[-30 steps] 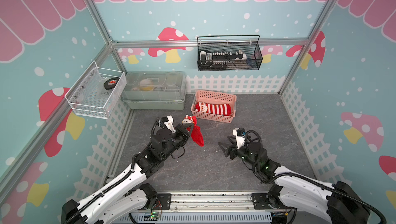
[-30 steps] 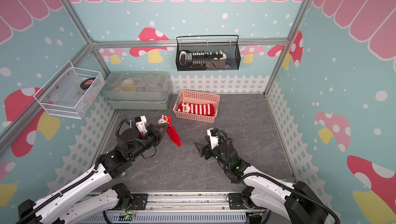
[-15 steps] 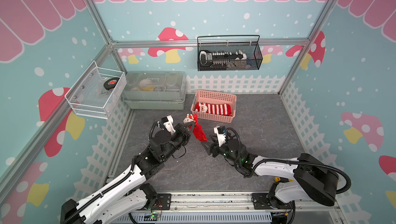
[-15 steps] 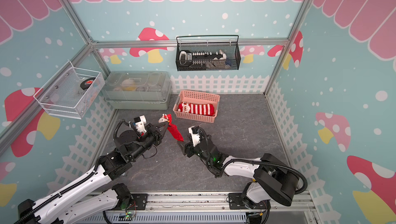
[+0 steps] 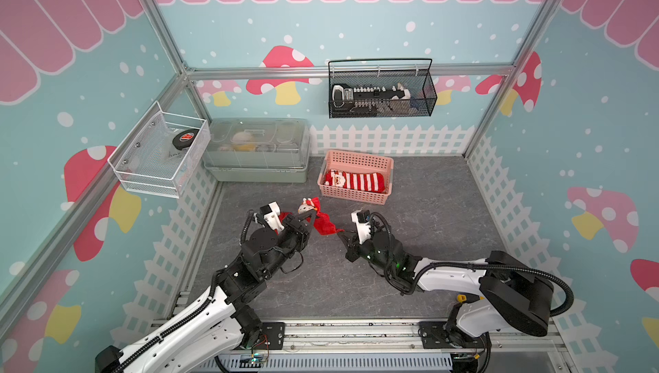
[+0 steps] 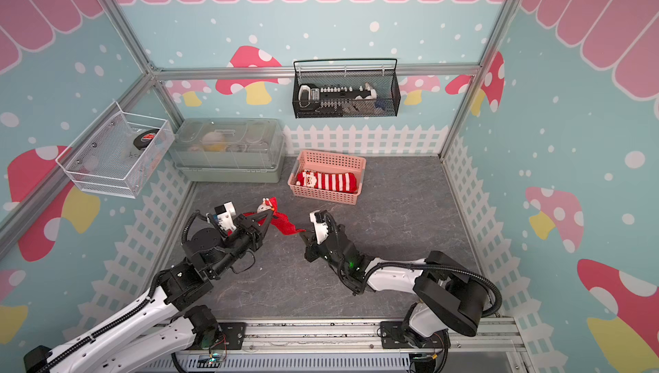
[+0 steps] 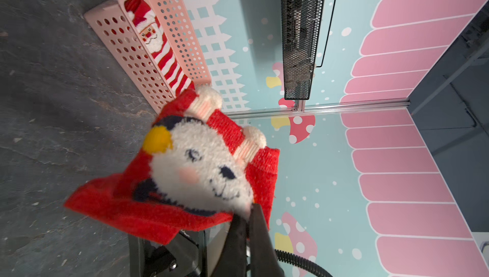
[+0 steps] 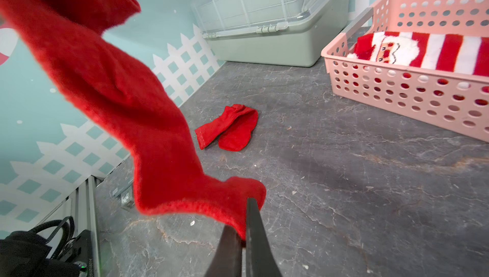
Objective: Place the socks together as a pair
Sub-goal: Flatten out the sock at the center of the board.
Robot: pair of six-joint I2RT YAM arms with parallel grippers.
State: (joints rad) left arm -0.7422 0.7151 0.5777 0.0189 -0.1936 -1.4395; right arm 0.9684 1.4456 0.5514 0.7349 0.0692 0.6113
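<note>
The white-faced sock hangs twisted down to its toe end, so my right gripper needs to lay it down, then retake the toe end (image 8: pixel 231 192) and pull the sock straight.
A red sock (image 5: pixel 322 225) with a fluffy white face (image 7: pixel 201 161) hangs stretched between my two grippers above the grey floor. My left gripper (image 5: pixel 313 212) is shut on its face end (image 7: pixel 247 210). My right gripper (image 5: pixel 340 233) is shut on its plain red toe end (image 8: pixel 242 217). The same sock (image 6: pixel 283 224) shows in both top views. A second plain red sock (image 8: pixel 230 127) lies crumpled on the floor beyond the held one, mostly hidden by the left arm in the top views. A red-and-white striped Santa sock (image 5: pixel 354 180) lies in the pink basket.
The pink perforated basket (image 5: pixel 356 161) stands at the back centre, next to a green box with a clear lid (image 5: pixel 256 150). A black wire basket (image 5: pixel 381 93) hangs on the back wall, a white wire shelf (image 5: pixel 157 153) on the left wall.
My right gripper has moved left to the hanging sock and shut on its lower end. The sock now spans both grippers instead of dangling from the left one.
</note>
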